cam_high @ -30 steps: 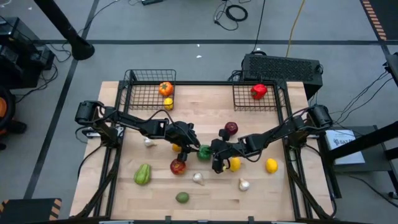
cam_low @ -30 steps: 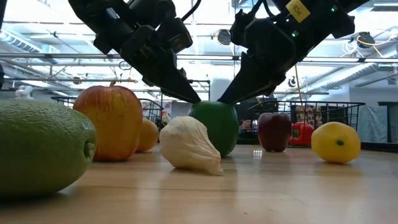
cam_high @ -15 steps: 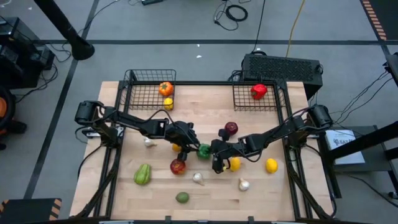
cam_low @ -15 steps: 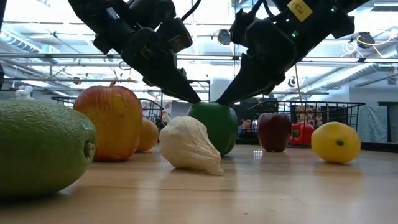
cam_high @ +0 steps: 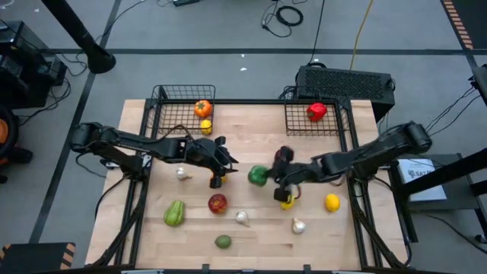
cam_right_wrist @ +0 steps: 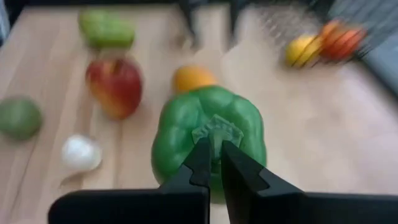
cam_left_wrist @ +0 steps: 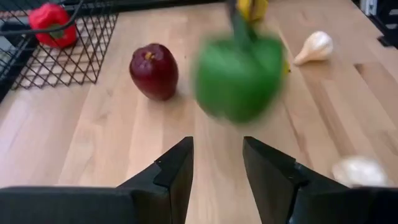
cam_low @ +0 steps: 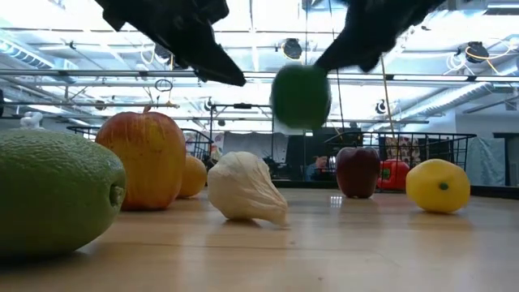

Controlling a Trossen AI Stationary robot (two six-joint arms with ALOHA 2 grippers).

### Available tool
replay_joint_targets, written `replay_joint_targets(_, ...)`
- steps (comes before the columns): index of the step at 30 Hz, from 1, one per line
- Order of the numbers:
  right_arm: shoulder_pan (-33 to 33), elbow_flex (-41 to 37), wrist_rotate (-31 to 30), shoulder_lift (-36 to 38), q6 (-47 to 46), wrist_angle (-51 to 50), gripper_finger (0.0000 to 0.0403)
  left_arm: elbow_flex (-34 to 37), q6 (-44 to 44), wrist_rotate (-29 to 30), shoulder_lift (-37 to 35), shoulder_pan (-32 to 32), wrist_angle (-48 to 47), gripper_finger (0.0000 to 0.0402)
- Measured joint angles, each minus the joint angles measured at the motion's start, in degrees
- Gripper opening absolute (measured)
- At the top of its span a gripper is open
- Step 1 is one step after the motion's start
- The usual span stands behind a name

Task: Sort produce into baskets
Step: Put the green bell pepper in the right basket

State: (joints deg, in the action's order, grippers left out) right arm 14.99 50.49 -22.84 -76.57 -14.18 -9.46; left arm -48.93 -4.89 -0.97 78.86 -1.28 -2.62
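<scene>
The robot's right gripper will release the green pepper in the wire basket (cam_high: pixel 296 115) next to the red pepper.
A green pepper (cam_right_wrist: pixel 210 134) hangs above the middle of the table, blurred in the low view (cam_low: pixel 300 96), with my right gripper (cam_right_wrist: pixel 213 149) shut on it. My left gripper (cam_left_wrist: pixel 216 163) stands open and empty a little to the pepper's left (cam_high: pixel 225 160), also raised. On the wood lie a red apple (cam_high: pixel 218 202), an orange (cam_high: pixel 216 181), a dark red apple (cam_left_wrist: pixel 153 70), a lemon (cam_high: pixel 332 202), garlic bulbs (cam_high: pixel 242 218) and green pieces (cam_high: pixel 174 213). The two wire baskets (cam_high: pixel 173 122) (cam_high: pixel 335 125) stand at the far edge. My right gripper pinches the green pepper's stem (cam_right_wrist: pixel 216 132), on top of the fruit, between its two fingers (cam_right_wrist: pixel 200 163). The fingers slant down from the table's right side. The pepper hangs below them, lifted clear of the table.
The left basket holds an orange pepper (cam_high: pixel 202 108) and a yellow piece (cam_high: pixel 205 125); the right basket holds a red pepper (cam_high: pixel 316 111). A black vented box (cam_high: pixel 346 82) stands behind the right basket. A lime (cam_low: pixel 53 195) lies near the front edge.
My right gripper has risen, carrying the green pepper off the table, where it stood among the fruit; it now hangs clear. My left gripper, whose fingertips were at the pepper's top, has risen and drawn back toward the table's left, still open.
</scene>
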Motion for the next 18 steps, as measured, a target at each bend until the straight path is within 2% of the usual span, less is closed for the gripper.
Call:
replay_joint_targets(10, -2.3, 0.0, -16.8, 19.9, 8.4, -2.7, 0.0013, 0.0, 1.6, -0.5, -2.3, -2.0, -2.0, 0.0148)
replay_joint_targets(18, -6.9, 0.0, -30.5, 28.0, 13.0, -6.3, 0.0013, 0.0, 1.5, -0.4, -2.3, -2.9, -1.9, 0.0148)
